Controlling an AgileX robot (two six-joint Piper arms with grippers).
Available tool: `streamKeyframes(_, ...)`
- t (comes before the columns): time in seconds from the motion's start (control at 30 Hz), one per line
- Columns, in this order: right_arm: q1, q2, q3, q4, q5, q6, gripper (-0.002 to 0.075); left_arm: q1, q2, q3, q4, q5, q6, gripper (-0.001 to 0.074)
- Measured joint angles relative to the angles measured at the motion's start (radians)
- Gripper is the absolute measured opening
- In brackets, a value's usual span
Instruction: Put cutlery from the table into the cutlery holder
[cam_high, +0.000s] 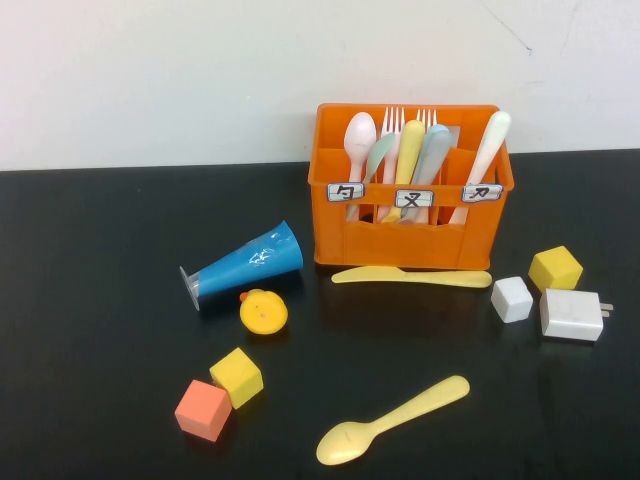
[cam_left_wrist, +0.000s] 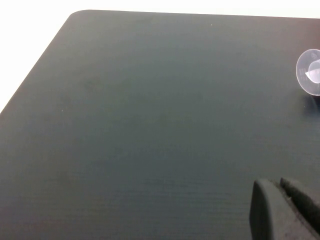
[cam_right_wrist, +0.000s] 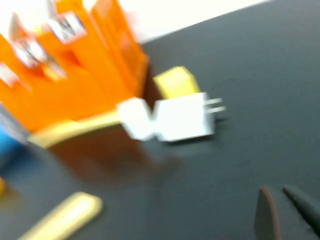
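Observation:
The robot's right gripper needs to next move to the pale yellow spoon on the table and close on the spoon's handle (cam_high: 395, 417) near the spoon's bowl.
A pale yellow spoon (cam_high: 390, 420) lies on the black table near the front, bowl to the left; its handle shows in the right wrist view (cam_right_wrist: 65, 217). The orange cutlery holder (cam_high: 415, 225) stands at the back with several spoons and forks upright in it, and it also shows in the right wrist view (cam_right_wrist: 75, 90). Neither gripper shows in the high view. My right gripper (cam_right_wrist: 277, 190) hovers over bare table to the right of the spoon, shut and empty. My left gripper (cam_left_wrist: 280, 182) is shut and empty over bare table at the left.
A pale yellow knife (cam_high: 410, 277) lies along the holder's front. A white cube (cam_high: 512, 299), a yellow cube (cam_high: 555, 268) and a white plug adapter (cam_high: 571, 315) sit at the right. A blue cone (cam_high: 245, 263), yellow round toy (cam_high: 263, 311), yellow cube (cam_high: 237, 377) and orange cube (cam_high: 203, 410) sit left.

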Motion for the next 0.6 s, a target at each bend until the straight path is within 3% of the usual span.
streamKeyframes(0.13,0.0,0.0,0.0,0.289,0.0,0.067,-0.0004,0.0,0.0,0.0,0.0,0.0,0.0,-0.0001)
streamKeyframes(0.2,0.0,0.0,0.0,0.349,-0.002,0.069,-0.0004,0.0,0.0,0.0,0.0,0.0,0.0,-0.0001)
streamKeyframes(0.5,0.0,0.0,-0.002,0.288,-0.041,-0.106,-0.0004,0.0,0.0,0.0,0.0,0.0,0.0,-0.0001)
streamKeyframes(0.6,0.0,0.0,-0.077,0.288,0.029,-0.279,-0.0004,0.0,0.0,0.0,0.0,0.0,0.002,-0.0001)
